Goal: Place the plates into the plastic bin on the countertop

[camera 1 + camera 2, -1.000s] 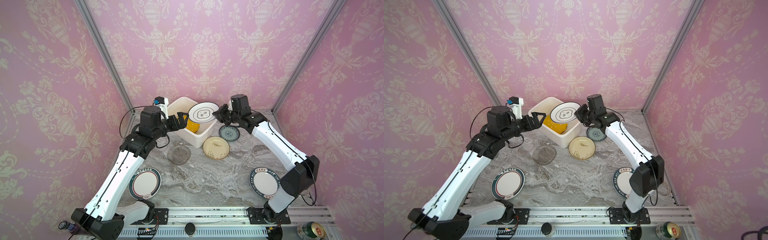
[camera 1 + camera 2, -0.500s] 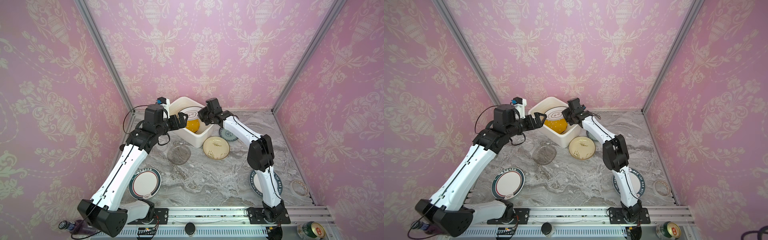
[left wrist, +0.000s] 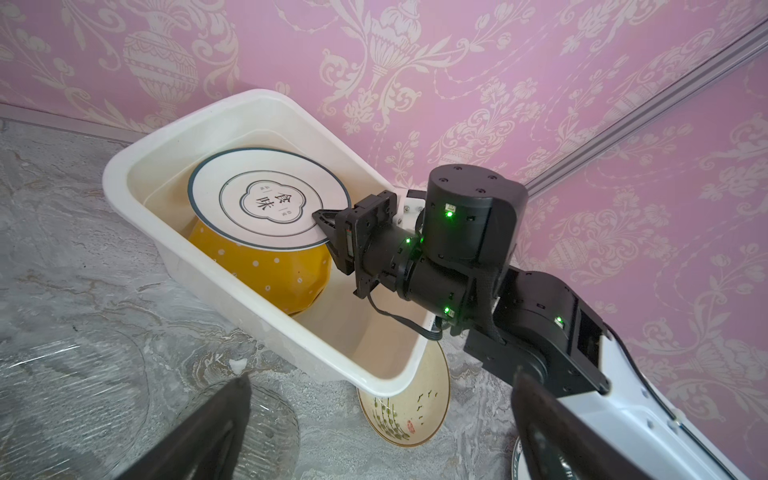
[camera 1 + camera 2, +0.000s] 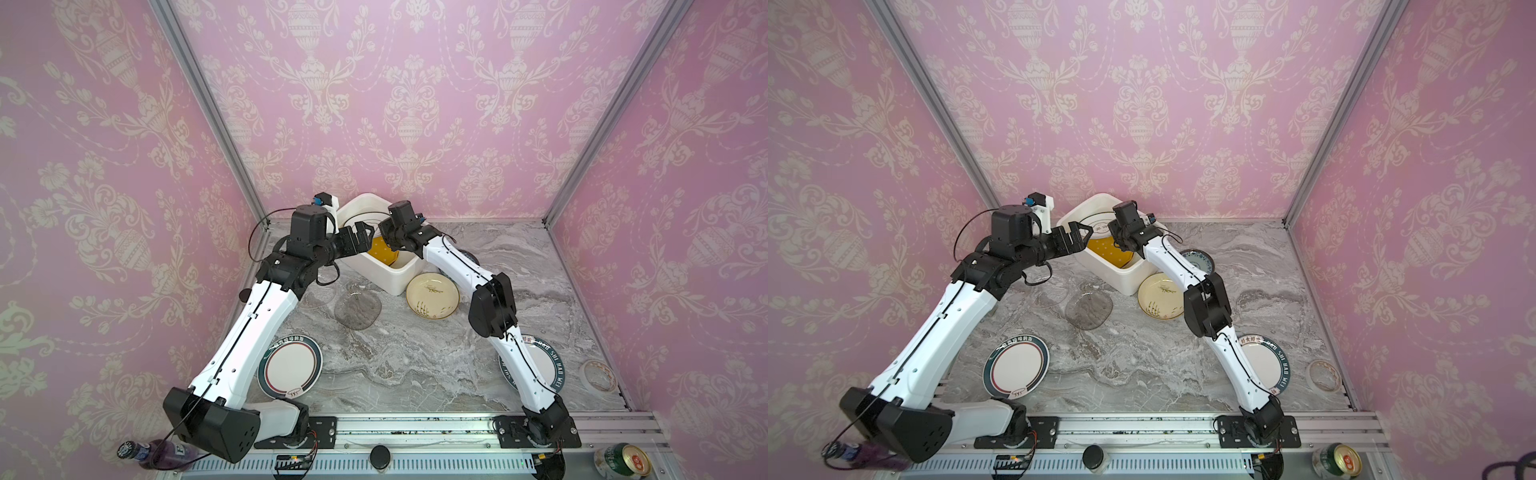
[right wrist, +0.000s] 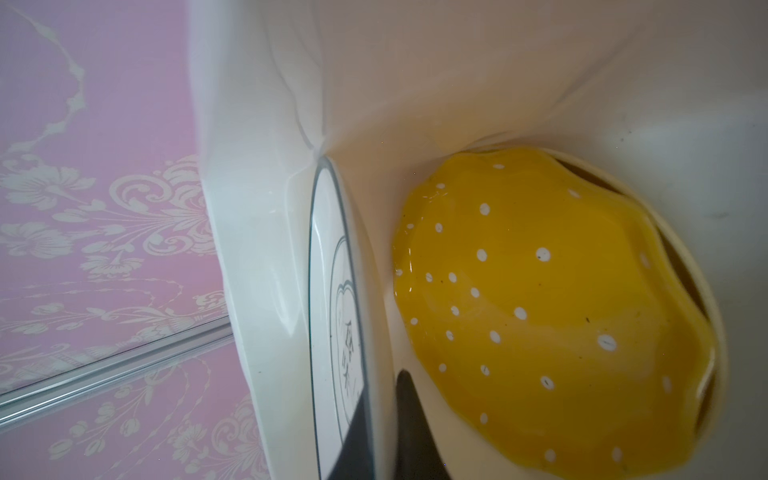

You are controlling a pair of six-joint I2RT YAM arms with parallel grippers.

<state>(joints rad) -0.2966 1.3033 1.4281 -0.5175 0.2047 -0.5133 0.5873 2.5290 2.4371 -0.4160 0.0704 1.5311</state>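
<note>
My right gripper needs to let go of the white dark-rimmed plate on top of the yellow white-dotted plate (image 4: 375,245) (image 5: 524,316) in the bin.
The plastic bin (image 4: 399,280) (image 4: 1129,282) (image 3: 257,320) stands at the back of the countertop (image 4: 415,365). My right gripper (image 3: 328,226) (image 5: 382,436) reaches into it, shut on the edge of a white dark-rimmed plate (image 3: 266,199) (image 5: 328,291) (image 4: 1096,224), which tilts over the yellow white-dotted plate (image 3: 270,270) (image 5: 540,311) (image 4: 384,251). My left gripper (image 4: 361,235) (image 4: 1079,235) (image 3: 378,436) hovers open and empty at the bin's left rim. Outside lie a cream plate (image 4: 432,291), a smoky glass plate (image 4: 357,309), a blue patterned plate (image 4: 1198,259) and two white dark-rimmed plates (image 4: 291,365) (image 4: 544,365).
A tape roll (image 4: 598,374) lies at the right edge of the countertop. The ribbed aluminium rail (image 4: 415,428) runs along the front, with a can (image 4: 623,459) and a bottle (image 4: 145,453) beside it. Pink walls close in three sides.
My right gripper has carried the white dark-rimmed plate from above the bin's right rim leftward and down into the bin. The left gripper has barely moved.
</note>
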